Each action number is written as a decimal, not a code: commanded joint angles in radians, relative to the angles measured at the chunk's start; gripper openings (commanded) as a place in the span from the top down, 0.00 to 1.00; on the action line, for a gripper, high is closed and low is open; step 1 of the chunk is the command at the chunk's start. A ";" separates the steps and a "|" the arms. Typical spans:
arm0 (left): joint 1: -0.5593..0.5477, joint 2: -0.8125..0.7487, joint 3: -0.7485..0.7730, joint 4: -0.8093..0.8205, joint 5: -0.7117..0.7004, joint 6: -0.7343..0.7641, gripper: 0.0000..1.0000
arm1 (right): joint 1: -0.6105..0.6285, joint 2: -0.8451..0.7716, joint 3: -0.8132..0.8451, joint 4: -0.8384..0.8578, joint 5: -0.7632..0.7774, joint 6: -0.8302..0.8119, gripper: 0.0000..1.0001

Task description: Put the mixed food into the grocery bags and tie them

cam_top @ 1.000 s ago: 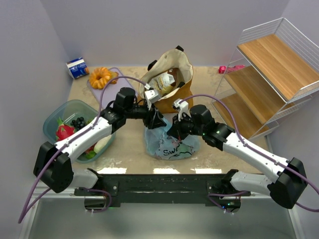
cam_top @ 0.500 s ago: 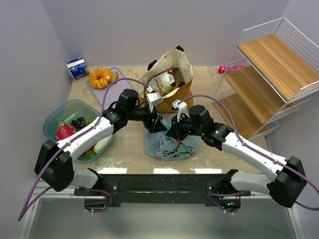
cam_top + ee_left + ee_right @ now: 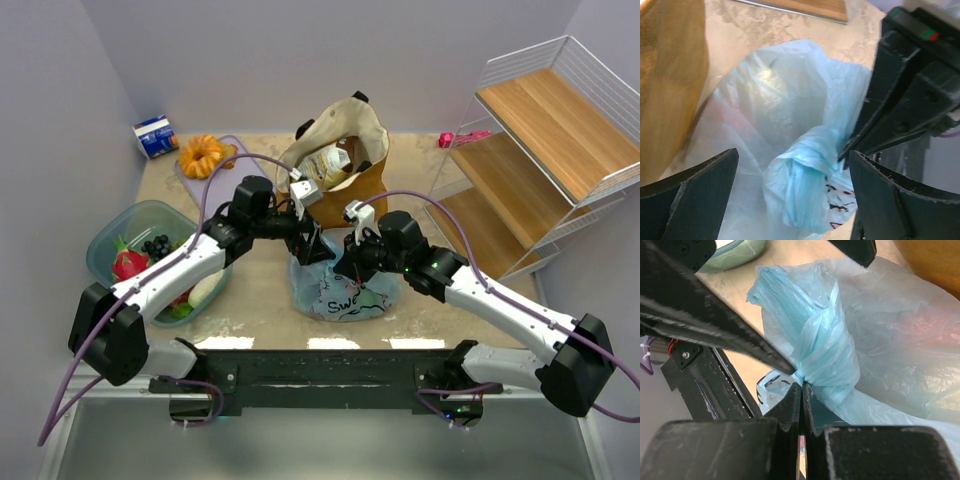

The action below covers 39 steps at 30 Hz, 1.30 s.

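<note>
The knot's loose end (image 3: 785, 292) is free and only my right gripper pinches the knot's base, so my left gripper needs to take that loose end before my right gripper opens.
The light-blue printed plastic bag (image 3: 345, 288) lies at the table's middle, its top twisted into a knot (image 3: 827, 362). My right gripper (image 3: 802, 386) is shut, its tips pinching the plastic at the knot's base; it also appears in the top view (image 3: 352, 262). My left gripper (image 3: 794, 152) stands wide open around the knot's loose end (image 3: 805, 185), touching nothing, and hovers just left of the right one (image 3: 312, 240). Behind them the mustard-tan tote (image 3: 345, 150) stands open, with brown snack packets (image 3: 328, 165) inside.
A clear teal tub (image 3: 130, 222) with fruit sits at the left. An orange ring-shaped item (image 3: 203, 155) and a blue-white carton (image 3: 156, 136) are at the back left. A wire rack with wooden shelves (image 3: 540, 150) fills the right side, a pink item (image 3: 462, 138) beside it.
My left gripper has opened wide and let go of the blue bag's twisted end. The right gripper stays shut at the knot.
</note>
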 commanded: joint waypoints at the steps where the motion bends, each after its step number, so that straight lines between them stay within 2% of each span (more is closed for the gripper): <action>1: 0.008 0.011 0.009 0.064 0.163 -0.048 0.03 | 0.007 -0.002 0.006 0.024 -0.011 -0.018 1.00; 4: 0.006 0.020 -0.001 0.067 0.215 -0.053 0.05 | 0.006 0.000 0.006 0.024 -0.009 -0.021 1.00; 10: 0.003 0.072 0.014 0.019 0.206 -0.041 0.11 | 0.009 0.004 0.010 0.021 -0.012 -0.025 1.00; 13: 0.004 0.086 0.012 0.022 0.214 -0.042 0.21 | 0.010 0.000 0.010 0.018 -0.012 -0.027 1.00; 16: 0.004 0.091 0.005 0.048 0.232 -0.058 0.39 | 0.012 0.000 0.010 0.015 -0.011 -0.030 1.00; 17: 0.003 0.089 -0.003 0.083 0.240 -0.080 0.49 | 0.010 0.001 0.010 0.010 -0.011 -0.033 1.00; 19: 0.003 0.086 -0.029 0.138 0.266 -0.108 0.59 | 0.012 -0.002 0.012 0.002 -0.011 -0.038 0.99; 21: 0.001 0.083 -0.061 0.211 0.290 -0.153 0.75 | 0.013 -0.003 0.017 -0.011 -0.009 -0.041 0.96; 22: 0.001 0.078 -0.073 0.235 0.300 -0.166 0.81 | 0.012 -0.006 0.020 -0.022 -0.009 -0.038 0.94; 23: 0.003 0.066 -0.086 0.278 0.304 -0.191 0.94 | 0.013 -0.012 0.023 -0.039 -0.009 -0.036 0.91; 24: 0.003 0.057 -0.103 0.289 0.303 -0.197 1.00 | 0.013 -0.034 0.029 -0.045 -0.011 -0.033 0.77; 27: 0.009 0.020 -0.123 0.304 0.280 -0.197 1.00 | 0.013 -0.107 0.056 -0.106 0.010 -0.019 0.58; 28: 0.014 0.011 -0.126 0.314 0.280 -0.209 1.00 | 0.012 -0.126 0.070 -0.126 0.023 -0.016 0.47; 31: 0.035 -0.023 -0.159 0.410 0.318 -0.284 1.00 | 0.013 -0.198 0.121 -0.197 0.056 0.007 0.29; 33: 0.055 -0.038 -0.179 0.494 0.344 -0.324 1.00 | 0.012 -0.215 0.162 -0.255 0.102 0.040 0.26; 36: 0.064 -0.061 -0.205 0.576 0.357 -0.377 1.00 | 0.012 -0.200 0.216 -0.344 0.155 0.152 0.27; 39: 0.064 -0.086 -0.231 0.614 0.351 -0.395 1.00 | 0.013 -0.216 0.205 -0.320 0.140 0.348 0.24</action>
